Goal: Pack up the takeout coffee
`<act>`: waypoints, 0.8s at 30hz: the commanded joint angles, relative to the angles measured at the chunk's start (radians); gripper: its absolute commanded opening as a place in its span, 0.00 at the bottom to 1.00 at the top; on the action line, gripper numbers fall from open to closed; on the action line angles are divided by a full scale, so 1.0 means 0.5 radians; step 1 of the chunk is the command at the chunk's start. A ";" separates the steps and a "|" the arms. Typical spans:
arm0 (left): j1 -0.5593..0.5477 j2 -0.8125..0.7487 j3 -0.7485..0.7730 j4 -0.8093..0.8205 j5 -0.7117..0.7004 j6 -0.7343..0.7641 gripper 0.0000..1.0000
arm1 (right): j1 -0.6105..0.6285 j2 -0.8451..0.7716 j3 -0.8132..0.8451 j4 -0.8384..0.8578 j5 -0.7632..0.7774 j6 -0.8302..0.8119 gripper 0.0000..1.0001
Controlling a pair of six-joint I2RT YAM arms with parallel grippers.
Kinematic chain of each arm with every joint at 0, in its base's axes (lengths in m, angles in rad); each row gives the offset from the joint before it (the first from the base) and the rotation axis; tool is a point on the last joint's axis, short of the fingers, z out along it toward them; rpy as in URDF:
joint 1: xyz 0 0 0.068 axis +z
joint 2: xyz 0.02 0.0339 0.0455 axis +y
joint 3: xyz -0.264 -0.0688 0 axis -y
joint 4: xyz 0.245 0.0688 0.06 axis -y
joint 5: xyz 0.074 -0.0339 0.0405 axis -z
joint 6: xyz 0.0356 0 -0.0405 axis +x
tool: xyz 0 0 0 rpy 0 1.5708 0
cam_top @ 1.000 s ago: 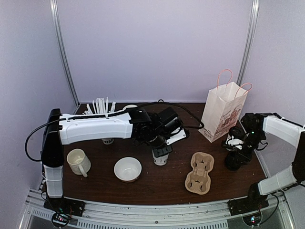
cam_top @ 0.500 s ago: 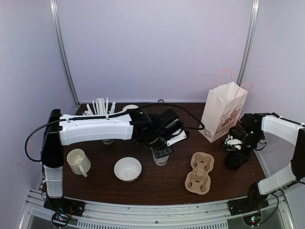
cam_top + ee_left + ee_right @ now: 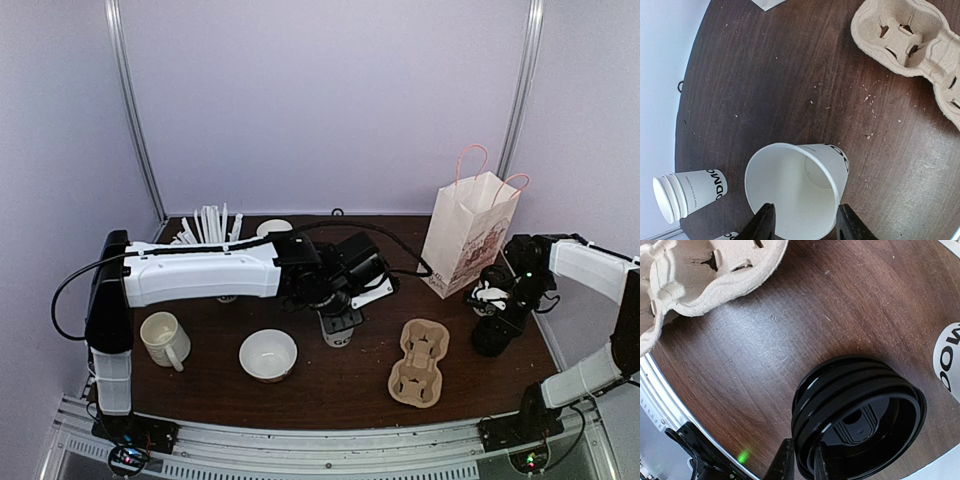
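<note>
My right gripper needs to open, set the stack flat and pinch just the top lid's rim point(image 3: 814, 439), because the whole stack of black lids tilts with its pinch.
A lidded cup shows at the right, by the paper bag. My left gripper point(image 3: 337, 308) is shut on a lidless white paper cup point(image 3: 339, 331) with black lettering, which stands at the table's middle. In the left wrist view the fingers point(image 3: 765, 220) press both sides of the cup's rim point(image 3: 790, 195). My right gripper point(image 3: 490, 312) is at the right side, over a stack of black plastic lids point(image 3: 491, 338). In the right wrist view its fingers point(image 3: 785, 460) pinch the rim of the top lid point(image 3: 860, 415).
A moulded pulp cup carrier point(image 3: 420, 362) lies front right of the cup. A white paper bag point(image 3: 468, 235) stands at back right. A handled mug point(image 3: 165, 340) and a white bowl point(image 3: 268, 354) sit front left. A stack of lidless cups point(image 3: 690, 192) stands upright.
My left gripper has shifted slightly right with the cup in it. The right gripper stays at the lid stack.
</note>
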 commanded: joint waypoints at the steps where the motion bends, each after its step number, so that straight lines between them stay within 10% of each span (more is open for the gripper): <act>1: -0.008 -0.060 -0.023 0.051 -0.065 0.037 0.43 | 0.008 0.009 0.058 -0.034 -0.010 0.024 0.13; 24: -0.006 -0.137 -0.101 0.168 -0.119 0.060 0.51 | 0.008 0.055 0.111 -0.147 -0.028 0.136 0.04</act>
